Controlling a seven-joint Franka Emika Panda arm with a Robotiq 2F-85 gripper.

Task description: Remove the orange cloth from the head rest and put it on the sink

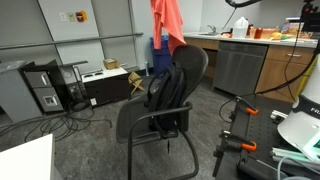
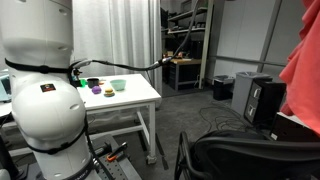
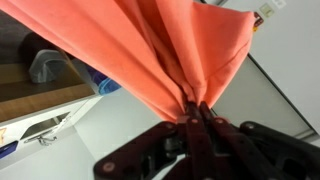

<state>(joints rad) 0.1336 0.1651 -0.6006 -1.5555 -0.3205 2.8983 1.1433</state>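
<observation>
Next, I let go of the orange cloth, which hangs above the chair now, so that it rests on the black office chair [image 1: 143, 105], just behind its near armrest.
The orange cloth [image 1: 168, 22] hangs in the air above the black office chair [image 1: 170, 90], lifted clear of its head rest [image 1: 190, 58]. The gripper itself is out of frame at the top there. In an exterior view the cloth [image 2: 305, 65] fills the right edge. In the wrist view my gripper [image 3: 192, 118] is shut on a pinched fold of the cloth [image 3: 150, 50], which drapes away from the jaws. The sink is on the counter [image 1: 250, 40] at the back right.
A steel dishwasher [image 1: 238, 65] and wooden cabinets stand under the counter. A computer tower [image 1: 45, 88] and cables lie on the floor. A white table [image 2: 110, 95] holds small bowls. The robot base [image 2: 40, 90] stands in front of it.
</observation>
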